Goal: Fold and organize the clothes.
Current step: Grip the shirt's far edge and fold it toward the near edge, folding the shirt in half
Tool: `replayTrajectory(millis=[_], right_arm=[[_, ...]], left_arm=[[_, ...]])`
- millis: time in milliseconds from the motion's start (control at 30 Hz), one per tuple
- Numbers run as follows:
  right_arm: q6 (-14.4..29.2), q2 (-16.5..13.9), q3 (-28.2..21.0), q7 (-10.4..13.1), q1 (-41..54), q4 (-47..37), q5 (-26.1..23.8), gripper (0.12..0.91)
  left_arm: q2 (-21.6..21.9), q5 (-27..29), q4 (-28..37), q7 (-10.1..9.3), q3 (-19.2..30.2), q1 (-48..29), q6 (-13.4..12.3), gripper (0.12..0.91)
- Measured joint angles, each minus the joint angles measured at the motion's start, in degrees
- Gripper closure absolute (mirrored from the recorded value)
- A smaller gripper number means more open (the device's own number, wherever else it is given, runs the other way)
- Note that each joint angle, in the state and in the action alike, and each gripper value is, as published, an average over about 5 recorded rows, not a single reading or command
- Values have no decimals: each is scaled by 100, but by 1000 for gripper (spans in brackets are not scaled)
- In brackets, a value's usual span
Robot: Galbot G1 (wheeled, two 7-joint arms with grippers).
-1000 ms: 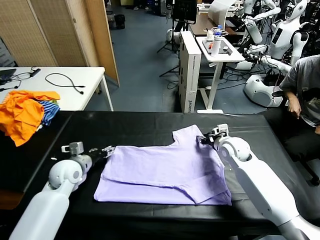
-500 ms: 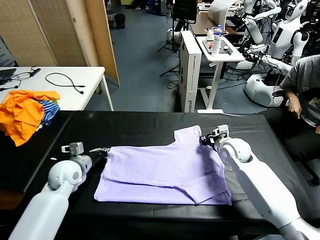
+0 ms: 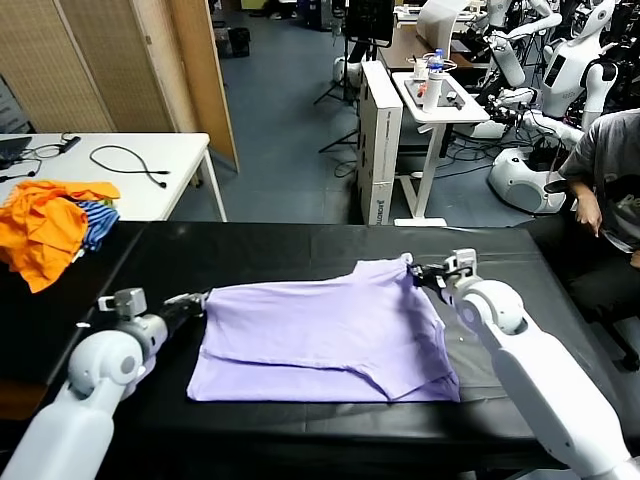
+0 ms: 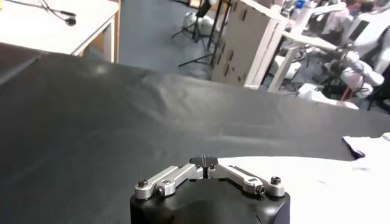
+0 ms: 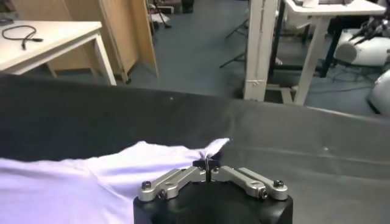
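My left gripper will let go of the lavender T-shirt's corner, and I will leave it on the shirt's side edge [image 3: 208, 349], by the long crease.
A pale lavender T-shirt [image 3: 320, 335] lies spread on the black table [image 3: 280, 245], its far edge pulled into a straight line between my two grippers. At the shirt's far left corner my left gripper [image 3: 203, 297] is shut on the cloth. In the left wrist view the left gripper [image 4: 206, 161] has its jaws together at the edge of the pale fabric [image 4: 329, 189]. My right gripper [image 3: 413, 271] is shut on the far right corner. The right wrist view shows the right gripper [image 5: 207, 163] pinching a small peak of the shirt [image 5: 91, 182].
A heap of orange and blue-striped garments [image 3: 45, 225] sits at the table's far left end. Behind it stands a white table [image 3: 150, 190] with a cable. A seated person [image 3: 610, 190] is close to the table's right end.
The left gripper closed on the shirt's left corner and drew it left. The right gripper moved right and slightly back with its corner, pulling the far edge taut.
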Motion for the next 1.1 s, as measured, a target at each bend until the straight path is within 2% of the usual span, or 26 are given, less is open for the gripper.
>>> replayTrajectory(millis=[300, 467, 633, 867, 1100], right_arm=[[-129, -356, 745, 14, -1370, 1049, -177, 886], [-269, -483, 977, 128, -1898, 1538, -188, 886], [-268, -599, 1170, 145, -2328, 1939, -225, 886], [-268, -583, 1382, 139, -2937, 2309, -388, 886], [-266, -415, 1377, 133, -3454, 2453, -624, 886]], left_arm=[[-31, 180, -649, 15, -192, 743, 21, 884], [-57, 272, -741, 4, -214, 937, 34, 884], [-81, 320, -716, 10, -247, 1025, 28, 884], [-118, 391, -739, 63, -314, 1190, 17, 884], [-225, 587, -760, 93, -336, 1389, 12, 884]])
